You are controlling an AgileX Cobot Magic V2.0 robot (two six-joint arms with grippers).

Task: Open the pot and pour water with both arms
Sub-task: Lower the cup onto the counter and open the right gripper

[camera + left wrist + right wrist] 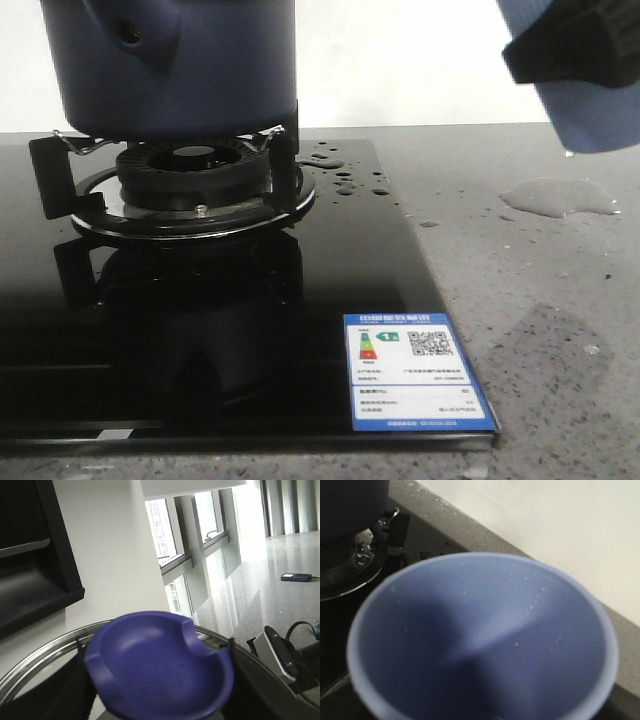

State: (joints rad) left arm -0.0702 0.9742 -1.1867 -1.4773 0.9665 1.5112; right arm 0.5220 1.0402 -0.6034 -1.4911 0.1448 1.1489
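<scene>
My right gripper has the light blue cup. I need to set it down on the grey counter at the puddle's near edge (pixel 557 222).
The dark navy pot (pixel 170 70) stands on the gas burner (pixel 195 175) at the back left, and its side shows in the right wrist view (pixel 350 505). My left gripper (pixel 165 697) is shut on the blue knob (pixel 160 660) of the steel-rimmed pot lid (pixel 45 665), held up and tilted; it is out of the front view. My right gripper (pixel 570 45) is shut on a light blue cup (pixel 585 100) held in the air at the upper right. The cup's inside (pixel 485 640) has only droplets. Water lies as a puddle (pixel 555 195) on the counter and as beads (pixel 345 180) on the stove glass.
The black glass stove top (pixel 250 330) has a blue and white label (pixel 415 385) at its front right corner. A grey speckled counter (pixel 540 300) lies to its right, with a white wall behind. A small black device (pixel 296 577) lies on a far counter.
</scene>
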